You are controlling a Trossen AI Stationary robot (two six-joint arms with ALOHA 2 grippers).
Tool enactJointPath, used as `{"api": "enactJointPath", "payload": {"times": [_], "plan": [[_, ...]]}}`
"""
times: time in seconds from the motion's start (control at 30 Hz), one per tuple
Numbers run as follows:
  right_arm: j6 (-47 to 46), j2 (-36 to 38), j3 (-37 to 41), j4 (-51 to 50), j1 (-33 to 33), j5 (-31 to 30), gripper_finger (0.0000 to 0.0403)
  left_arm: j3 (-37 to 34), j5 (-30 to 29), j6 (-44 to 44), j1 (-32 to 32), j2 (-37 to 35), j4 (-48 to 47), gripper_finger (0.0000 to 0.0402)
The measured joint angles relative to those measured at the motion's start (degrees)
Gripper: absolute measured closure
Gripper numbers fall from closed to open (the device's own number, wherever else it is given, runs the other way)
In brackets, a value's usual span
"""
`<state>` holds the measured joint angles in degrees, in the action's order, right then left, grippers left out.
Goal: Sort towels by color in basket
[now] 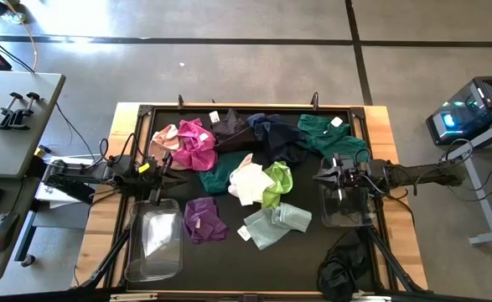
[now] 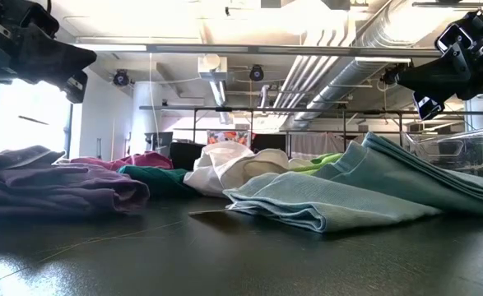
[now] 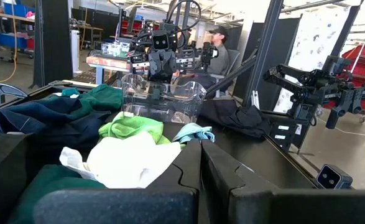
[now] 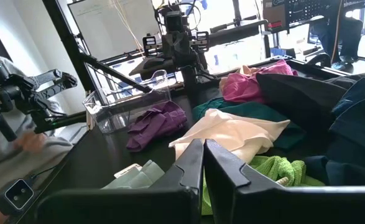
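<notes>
The robot's right gripper should next grab the dark green towel by its side (image 1: pixel 313 131) nearest the navy towel.
The towels lie loose on the black mat (image 1: pixel 313 252). Pink (image 1: pixel 165 137), magenta (image 1: pixel 197 143), black (image 1: pixel 231 127), navy (image 1: pixel 271 134) and dark green (image 1: pixel 325 134) ones lie along the far side. Teal (image 1: pixel 219 178), white (image 1: pixel 250 178) and lime (image 1: pixel 277 183) ones lie in the middle. Purple (image 1: pixel 204 220) and pale mint (image 1: pixel 275 225) ones lie nearer. One clear basket (image 1: pixel 155 239) stands near left, another (image 1: pixel 346 203) at the right. My left gripper (image 1: pixel 175 178) is shut and level above the mat's left edge. My right gripper (image 1: pixel 318 177) is shut and level over the right basket.
Another black cloth (image 1: pixel 342 273) lies at the near right corner. A wooden rim (image 1: pixel 103 218) frames the mat. A side table (image 1: pixel 15 126) with clamps stands to the left and a computer case (image 1: pixel 472 109) to the right. A seated person (image 3: pixel 219 53) shows beyond the table.
</notes>
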<state>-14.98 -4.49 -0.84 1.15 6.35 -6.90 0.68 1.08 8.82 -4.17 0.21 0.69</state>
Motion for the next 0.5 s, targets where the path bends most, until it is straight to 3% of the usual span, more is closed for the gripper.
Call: {"api": "enactJointPath", "payload": {"times": [0.5], "plan": [[0.0,0.0,0.0,0.0,0.0,-0.01,0.0396,-0.02,0.0,0.76,0.01,0.0,0.15,0.0401]]}}
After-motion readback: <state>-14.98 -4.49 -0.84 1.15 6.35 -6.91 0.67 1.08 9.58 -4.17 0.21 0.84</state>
